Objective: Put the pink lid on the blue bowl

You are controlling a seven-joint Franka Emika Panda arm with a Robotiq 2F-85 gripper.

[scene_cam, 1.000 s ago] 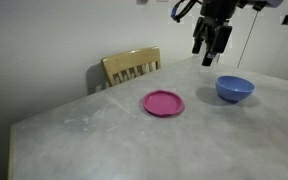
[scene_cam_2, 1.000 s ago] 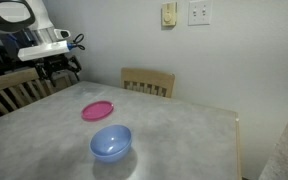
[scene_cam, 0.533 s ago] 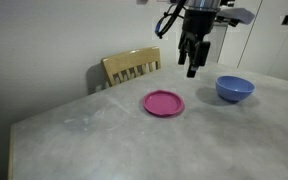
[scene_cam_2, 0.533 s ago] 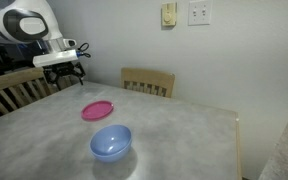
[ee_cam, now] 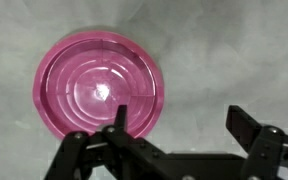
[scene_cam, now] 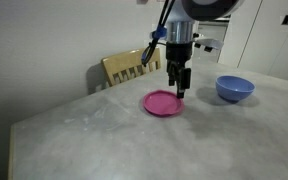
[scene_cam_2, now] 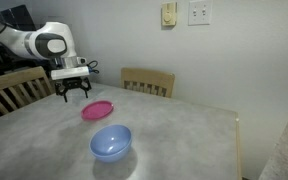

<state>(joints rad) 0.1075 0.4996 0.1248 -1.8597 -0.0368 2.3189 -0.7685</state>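
Note:
I will next close my gripper on the pink lid's rim (scene_cam: 145,103) (ee_cam: 160,107), on the side that faces away from the blue bowl.
The pink lid (scene_cam: 164,102) lies flat on the grey table, also seen in an exterior view (scene_cam_2: 97,110) and filling the upper left of the wrist view (ee_cam: 99,88). The blue bowl (scene_cam: 234,88) stands upright and empty to one side of it, nearer the camera in an exterior view (scene_cam_2: 110,142). My gripper (scene_cam: 180,88) hangs open and empty just above the lid's edge, fingers pointing down (scene_cam_2: 74,94). In the wrist view the gripper (ee_cam: 179,122) is open, one finger over the lid's rim, the other over bare table.
A wooden chair (scene_cam: 131,68) stands against the table's far edge, also in an exterior view (scene_cam_2: 148,81). Another chair (scene_cam_2: 14,90) stands at the table's side behind the arm. The table edge (scene_cam: 24,120) drops off at the left.
My gripper has moved from high near the bowl's side across and down to just above the pink lid. It stays open. Lid and bowl have not moved.

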